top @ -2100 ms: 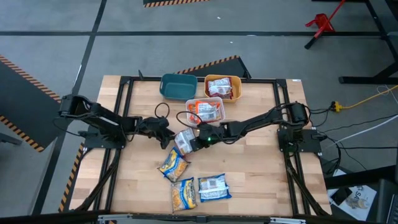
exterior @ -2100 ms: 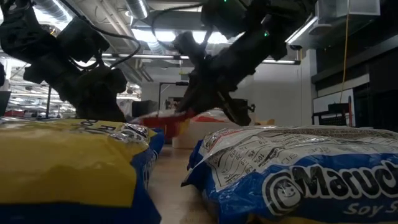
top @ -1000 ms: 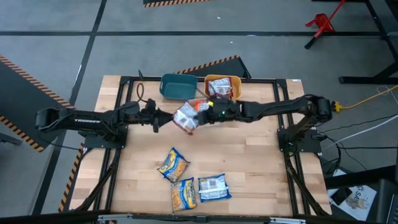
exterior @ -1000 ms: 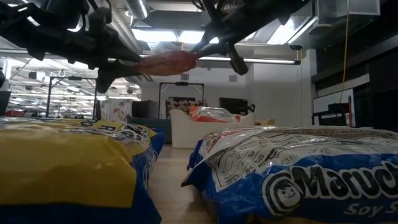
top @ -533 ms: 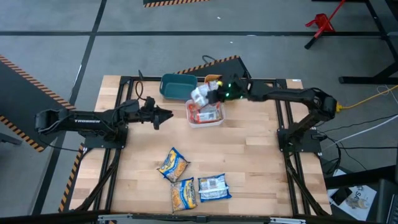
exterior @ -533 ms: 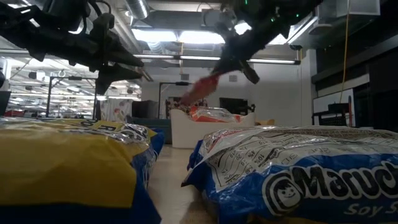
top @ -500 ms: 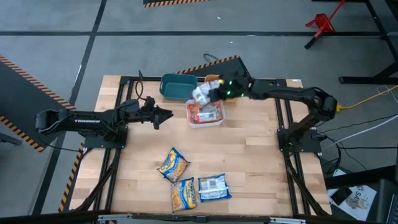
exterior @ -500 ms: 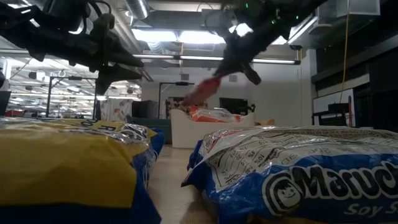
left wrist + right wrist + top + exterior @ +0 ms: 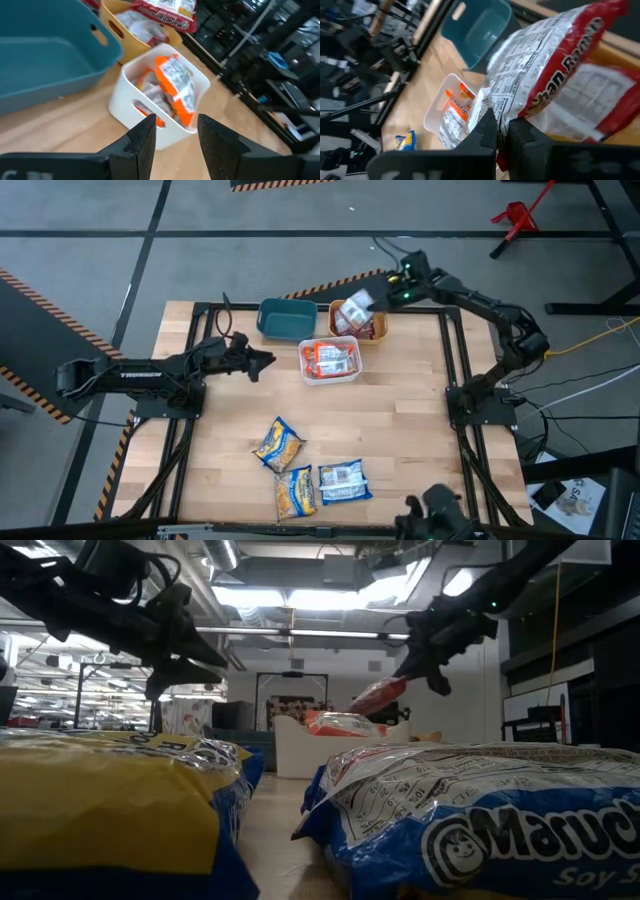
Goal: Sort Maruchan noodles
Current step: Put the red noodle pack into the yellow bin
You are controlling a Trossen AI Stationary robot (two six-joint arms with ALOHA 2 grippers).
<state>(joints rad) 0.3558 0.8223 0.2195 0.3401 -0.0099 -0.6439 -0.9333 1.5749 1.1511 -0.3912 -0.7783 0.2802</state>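
Observation:
My right gripper should release the maroon-white Maruchan packet on top of the other packets in the orange bin (image 9: 364, 317) (image 9: 597, 110).
My right gripper (image 9: 376, 301) is shut on a maroon-white Maruchan packet (image 9: 355, 307) and holds it in the air over the orange bin (image 9: 377, 332), which has other maroon-white packets in it. The white bin (image 9: 331, 372) holds orange-red packets (image 9: 175, 87). The teal bin (image 9: 285, 320) shows nothing inside. Three blue-yellow packets (image 9: 278, 444) (image 9: 296, 491) (image 9: 343, 480) lie flat on the table near its near edge. My left gripper (image 9: 264, 360) is open, raised above the table, left of the white bin and touching nothing. My right gripper pinches the maroon-white packet between its two fingers (image 9: 489, 131) at one edge (image 9: 502, 112). It comes at the packet from the table's far right side. The packet is lifted clear and slants down from the fingers (image 9: 378, 696) over the orange bin.
The three bins stand close together at the far middle of the table. The black frame rails (image 9: 190, 430) run along the table's left and right sides. Bare wood (image 9: 400, 420) lies between the bins and the near packets. Two packets (image 9: 110, 810) (image 9: 480, 820) fill the low view's foreground.
My right gripper has carried the maroon-white packet from beside the white bin toward the table's far right, and it now hangs over the orange bin. The gripper has stayed shut on it. The packet has tipped from level to slanting down.

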